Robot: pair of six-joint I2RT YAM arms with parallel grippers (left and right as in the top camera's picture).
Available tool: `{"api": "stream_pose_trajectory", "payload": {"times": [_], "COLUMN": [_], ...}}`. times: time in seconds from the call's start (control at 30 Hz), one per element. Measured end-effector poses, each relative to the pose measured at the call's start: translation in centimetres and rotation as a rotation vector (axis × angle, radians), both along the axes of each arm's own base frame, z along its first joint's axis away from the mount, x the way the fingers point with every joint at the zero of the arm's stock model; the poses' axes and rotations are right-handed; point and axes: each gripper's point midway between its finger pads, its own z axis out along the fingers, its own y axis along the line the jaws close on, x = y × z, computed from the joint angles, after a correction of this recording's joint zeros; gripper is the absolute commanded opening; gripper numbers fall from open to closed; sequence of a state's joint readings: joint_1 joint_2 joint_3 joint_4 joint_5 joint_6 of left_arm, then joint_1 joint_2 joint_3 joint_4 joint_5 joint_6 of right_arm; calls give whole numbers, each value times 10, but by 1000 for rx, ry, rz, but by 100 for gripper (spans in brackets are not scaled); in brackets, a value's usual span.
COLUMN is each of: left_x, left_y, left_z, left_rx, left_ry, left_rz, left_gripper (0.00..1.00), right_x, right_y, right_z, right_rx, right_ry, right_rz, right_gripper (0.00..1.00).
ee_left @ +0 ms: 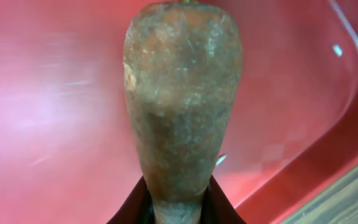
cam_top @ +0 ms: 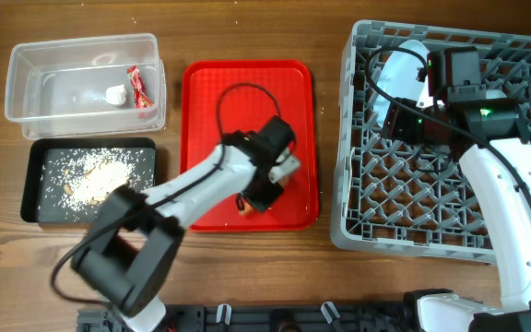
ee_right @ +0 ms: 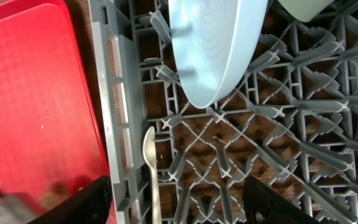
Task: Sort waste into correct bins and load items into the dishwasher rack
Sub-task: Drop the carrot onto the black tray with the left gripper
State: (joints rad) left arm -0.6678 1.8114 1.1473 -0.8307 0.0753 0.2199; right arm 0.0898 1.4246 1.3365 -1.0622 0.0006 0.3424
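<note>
My left gripper will let go of the orange carrot on the beige crumbs in the middle of the black tray (cam_top: 97, 187).
My left gripper (cam_top: 253, 197) is low over the red serving tray (cam_top: 210, 92) and is shut on the thin end of the orange carrot (ee_left: 179, 106), which fills the left wrist view; its jaws (ee_left: 178, 210) press both sides. The carrot's tip shows in the overhead view (cam_top: 244, 206). My right gripper (cam_top: 391, 120) is open and empty over the grey dishwasher rack (cam_top: 358, 231). Between its jaws (ee_right: 185, 202) a white spoon (ee_right: 152, 174) lies in the rack by the left wall. A light blue plate (ee_right: 219, 50) stands on edge there, with a pale green bowl (ee_right: 306, 7) behind it.
The clear tub (cam_top: 26, 65) at the back left holds the white tissue (cam_top: 115, 93) and the red-and-white wrapper (cam_top: 139, 88). In front of it, the black tray (cam_top: 35, 175) holds beige crumbs (cam_top: 95, 177). The rack wall (ee_right: 107, 93) runs beside the red tray.
</note>
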Motion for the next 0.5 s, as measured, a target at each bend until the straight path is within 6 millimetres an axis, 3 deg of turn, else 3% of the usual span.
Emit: {"api": "stream_pose_trajectory", "payload": {"times": [0.07,0.13,0.2,0.3,0.37,0.43,0.5], "left_x": [15,35,47,68,73,77,74], "left_y": [17,46,72,137,168,225,266], "left_z": [24,53,69,93,98,99,99], "left_rx": [-33,-71,-89,-105,-114,-100,-99], "left_ry": [-46,-112,-146,-210,-220,-232,-239], "left_rz": [89,220,331,593,729,956,1138], "left_gripper": [4,4,4,4,4,4,4], "right_x": [0,0,0,0,0,0,0], "right_y": [0,0,0,0,0,0,0], "right_z": [0,0,0,0,0,0,0], "right_rx": [0,0,0,0,0,0,0], "right_ry": [0,0,0,0,0,0,0], "right_rz": [0,0,0,0,0,0,0], "right_gripper": [69,69,69,69,69,69,69]}}
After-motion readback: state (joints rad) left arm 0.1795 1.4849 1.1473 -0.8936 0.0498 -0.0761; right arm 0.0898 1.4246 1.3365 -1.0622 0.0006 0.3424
